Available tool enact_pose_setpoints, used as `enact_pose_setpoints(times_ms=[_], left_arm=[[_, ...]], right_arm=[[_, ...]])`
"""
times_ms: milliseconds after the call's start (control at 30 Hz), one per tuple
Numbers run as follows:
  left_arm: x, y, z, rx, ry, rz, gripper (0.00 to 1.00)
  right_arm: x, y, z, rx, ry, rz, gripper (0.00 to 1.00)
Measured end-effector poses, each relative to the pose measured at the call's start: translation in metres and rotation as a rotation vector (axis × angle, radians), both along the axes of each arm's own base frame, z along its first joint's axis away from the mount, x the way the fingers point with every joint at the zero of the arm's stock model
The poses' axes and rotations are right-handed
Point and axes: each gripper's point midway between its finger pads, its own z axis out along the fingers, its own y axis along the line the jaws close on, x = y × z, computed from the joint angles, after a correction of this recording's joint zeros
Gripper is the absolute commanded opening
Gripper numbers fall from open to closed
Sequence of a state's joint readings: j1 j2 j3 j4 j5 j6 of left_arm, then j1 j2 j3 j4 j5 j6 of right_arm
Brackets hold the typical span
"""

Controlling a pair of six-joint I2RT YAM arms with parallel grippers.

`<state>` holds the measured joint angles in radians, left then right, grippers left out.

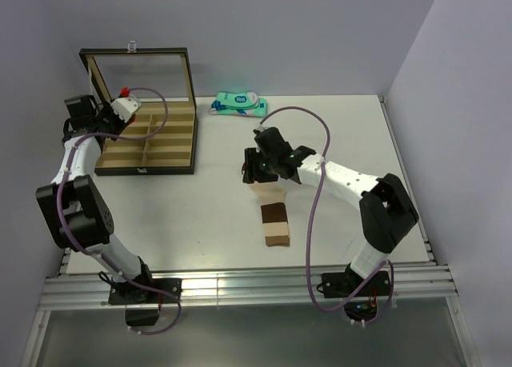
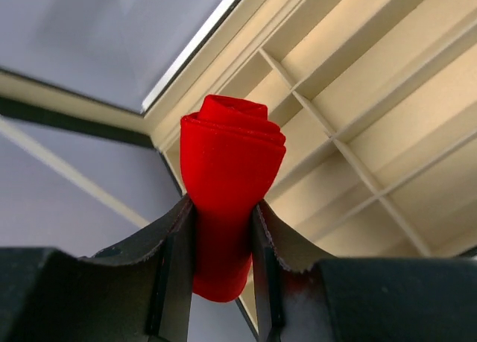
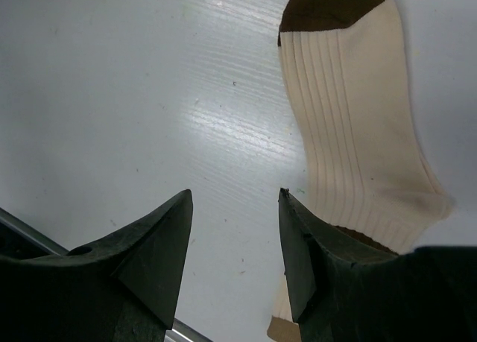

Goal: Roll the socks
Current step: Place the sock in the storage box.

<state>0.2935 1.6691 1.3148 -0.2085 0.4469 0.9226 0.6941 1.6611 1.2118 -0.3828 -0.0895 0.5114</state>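
I will use my left gripper to release the rolled red sock into the section on the outer side [image 1: 130, 149] just behind the front row of the divided box.
My left gripper [image 2: 222, 208] is shut on the rolled red sock [image 2: 229, 178] and holds it over the left back corner of the divided box [image 2: 358, 133]. In the top view the left gripper [image 1: 124, 93] shows a bit of red at its tip above the box [image 1: 148, 147]. The beige sock [image 1: 274, 215] with brown bands lies flat on the table. My right gripper [image 1: 254, 169] hovers just beyond its far end, open and empty. In the right wrist view the gripper [image 3: 235, 197] is over bare table, with the beige sock [image 3: 350, 126] just to its right.
The box's glass lid [image 1: 140, 75] stands open at the back. A teal-and-white flat packet [image 1: 240, 105] lies at the table's far edge. Grey walls close in left and right. An aluminium rail [image 1: 240, 287] runs along the near edge.
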Motion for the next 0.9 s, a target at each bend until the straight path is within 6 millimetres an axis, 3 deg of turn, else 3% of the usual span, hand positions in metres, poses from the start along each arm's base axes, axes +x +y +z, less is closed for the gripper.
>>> enact_pose_setpoints(times_ms=[433,900], left_arm=[[0.005,0.023,-0.043,0.108,-0.009,-0.227,0.00],[-0.012,0.048,-0.108,0.168,0.065,-0.378,0.00]], right_arm=[[-0.003,-0.010,0.017,0.002,-0.012,-0.059,0.57],[-0.013,-0.022,0.030,0.003,0.010,-0.149,0.57]])
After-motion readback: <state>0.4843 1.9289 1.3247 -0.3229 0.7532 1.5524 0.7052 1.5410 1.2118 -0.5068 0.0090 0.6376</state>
